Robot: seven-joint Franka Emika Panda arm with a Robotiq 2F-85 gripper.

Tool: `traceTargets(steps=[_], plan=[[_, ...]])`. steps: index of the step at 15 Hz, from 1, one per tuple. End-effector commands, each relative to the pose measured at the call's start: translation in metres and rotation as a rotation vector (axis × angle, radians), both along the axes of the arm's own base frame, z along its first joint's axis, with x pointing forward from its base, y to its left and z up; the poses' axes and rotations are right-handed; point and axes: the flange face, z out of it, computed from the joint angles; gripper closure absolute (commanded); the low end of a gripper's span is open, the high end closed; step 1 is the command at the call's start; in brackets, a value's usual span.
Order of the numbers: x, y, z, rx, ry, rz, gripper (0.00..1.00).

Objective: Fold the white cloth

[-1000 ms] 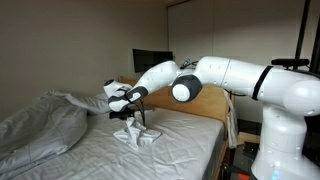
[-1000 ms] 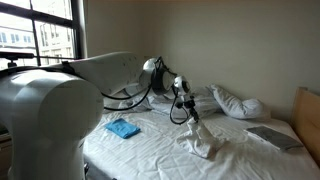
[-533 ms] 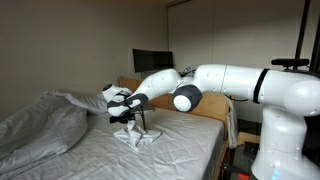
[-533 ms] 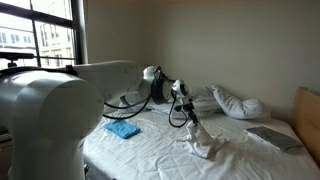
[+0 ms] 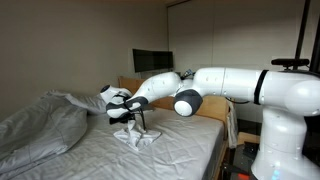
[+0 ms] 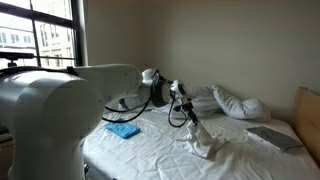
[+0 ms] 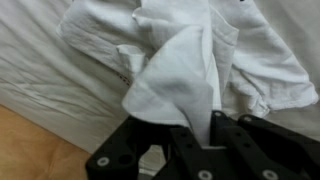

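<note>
Next, I release the white cloth's corner on the sheet (image 5: pixel 116 123) beside the crumpled cloth, toward the heaped duvet.
The white cloth (image 5: pixel 137 139) lies crumpled in the middle of the bed, with one corner pulled up into a peak. My gripper (image 5: pixel 134 120) stands right above it, shut on that raised corner. In an exterior view the cloth (image 6: pixel 204 143) hangs from the gripper (image 6: pixel 190 118) down to the sheet. In the wrist view the black fingers (image 7: pixel 232 135) pinch a fold of the cloth (image 7: pixel 185 65) at the gripper (image 7: pixel 197 126). The rest of the cloth spreads wrinkled on the sheet beyond.
A big rumpled grey-white duvet (image 5: pixel 40 125) is heaped beside the cloth. A blue item (image 6: pixel 123 129) lies on the sheet near the arm's base. A flat grey object (image 6: pixel 272 137) rests by the wooden headboard (image 6: pixel 308 115). Pillows (image 6: pixel 238 103) lie behind the cloth.
The arm's elbow has sunk lower and the wrist has shifted slightly towards the duvet. The grip on the cloth's corner is the same.
</note>
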Motion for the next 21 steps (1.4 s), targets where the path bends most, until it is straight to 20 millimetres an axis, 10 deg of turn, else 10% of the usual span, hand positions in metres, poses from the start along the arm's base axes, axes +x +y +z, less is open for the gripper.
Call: traceTargets(steps=[1, 21], plan=[[0.001, 0.0, 0.002, -0.001, -0.003, 0.002, 0.92], [-0.003, 0.028, -0.006, -0.318, -0.138, -0.026, 0.96]])
